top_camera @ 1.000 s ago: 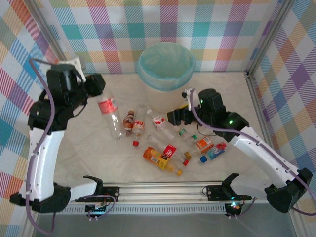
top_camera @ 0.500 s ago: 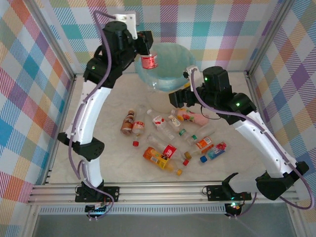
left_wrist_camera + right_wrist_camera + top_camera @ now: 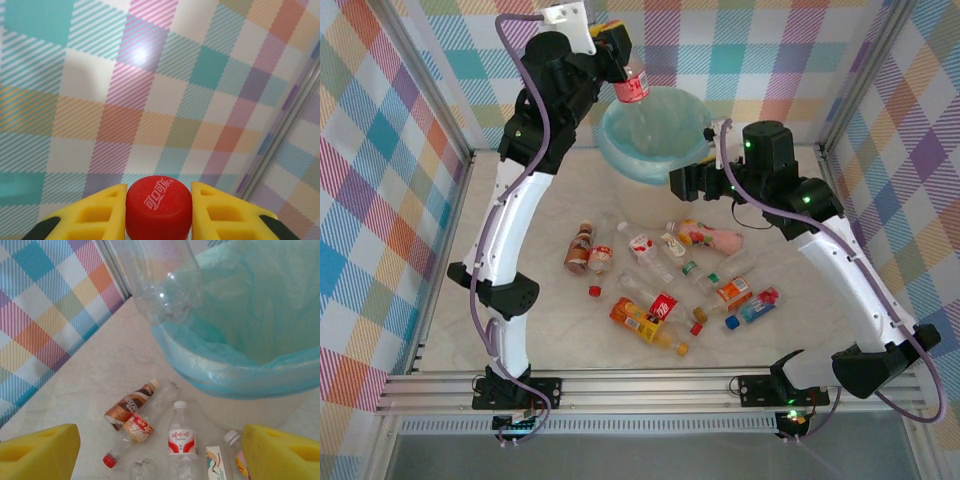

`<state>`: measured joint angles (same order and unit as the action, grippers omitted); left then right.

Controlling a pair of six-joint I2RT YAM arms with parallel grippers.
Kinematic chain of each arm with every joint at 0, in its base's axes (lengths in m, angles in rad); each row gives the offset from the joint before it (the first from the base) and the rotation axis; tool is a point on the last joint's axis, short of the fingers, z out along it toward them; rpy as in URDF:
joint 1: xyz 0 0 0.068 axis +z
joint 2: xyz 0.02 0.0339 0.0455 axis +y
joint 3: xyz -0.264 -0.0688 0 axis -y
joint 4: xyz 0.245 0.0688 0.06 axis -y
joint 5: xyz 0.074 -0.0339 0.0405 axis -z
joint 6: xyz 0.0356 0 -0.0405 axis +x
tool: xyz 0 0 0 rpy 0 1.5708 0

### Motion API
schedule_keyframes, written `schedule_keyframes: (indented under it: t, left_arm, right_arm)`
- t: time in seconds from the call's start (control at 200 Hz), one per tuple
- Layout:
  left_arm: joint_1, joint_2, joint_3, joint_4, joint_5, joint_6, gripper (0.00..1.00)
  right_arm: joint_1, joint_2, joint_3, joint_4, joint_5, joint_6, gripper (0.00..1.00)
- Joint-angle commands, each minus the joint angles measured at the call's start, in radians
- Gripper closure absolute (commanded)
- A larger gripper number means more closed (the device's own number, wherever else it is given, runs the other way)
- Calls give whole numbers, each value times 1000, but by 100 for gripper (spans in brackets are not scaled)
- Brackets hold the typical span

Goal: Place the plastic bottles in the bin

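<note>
The robot's left gripper will release the red-capped bottle inside the teal liner (image 3: 666, 133), near the middle of the bin.
My left gripper (image 3: 620, 62) is raised high at the back and shut on the red cap (image 3: 158, 207) of a clear plastic bottle with a red label (image 3: 632, 90). That bottle hangs over the left rim of the bin (image 3: 665, 160); its clear base (image 3: 160, 285) shows beside the teal liner (image 3: 240, 365). My right gripper (image 3: 682, 184) hovers open just in front of the bin with nothing between its fingers (image 3: 40, 452). Several bottles lie on the table: a brown one (image 3: 582, 245), a pink one (image 3: 715, 237), an orange one (image 3: 648, 325) and a white-capped, red-labelled one (image 3: 181, 440).
Checked cloth walls stand close on the left, the back and the right. A metal corner post (image 3: 280, 145) runs beside the raised left gripper. Another red-capped clear bottle (image 3: 594, 291) lies on the table (image 3: 520, 330). The mounting rail (image 3: 650, 385) runs along the near edge.
The left arm swung the red-labelled bottle up from the left of the table to above the bin's rim. The right arm rose and drew back toward the bin, uncovering the pink bottle.
</note>
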<state>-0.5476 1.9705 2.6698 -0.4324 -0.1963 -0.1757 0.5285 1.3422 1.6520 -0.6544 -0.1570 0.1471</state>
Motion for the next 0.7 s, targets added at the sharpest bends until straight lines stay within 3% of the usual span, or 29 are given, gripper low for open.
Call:
schedule_keyframes:
  t: [0.0,0.14,0.29,0.695]
  left_arm:
    - [3,40,25,121,-69,-25,100]
    - [2,102,25,251,-103,49,100]
    - [-11,191,25,343,-37,163,100]
    - [-17,364,23,221,41,220,100]
  right_arm:
    - [-2,-57,-59,142,-66,60,16]
    - [-2,-54,-77,174,-50,63,16]
    - [-2,-11,-24,123,-29,46,16]
    - [-3,-79,-152,176,-16,65,15]
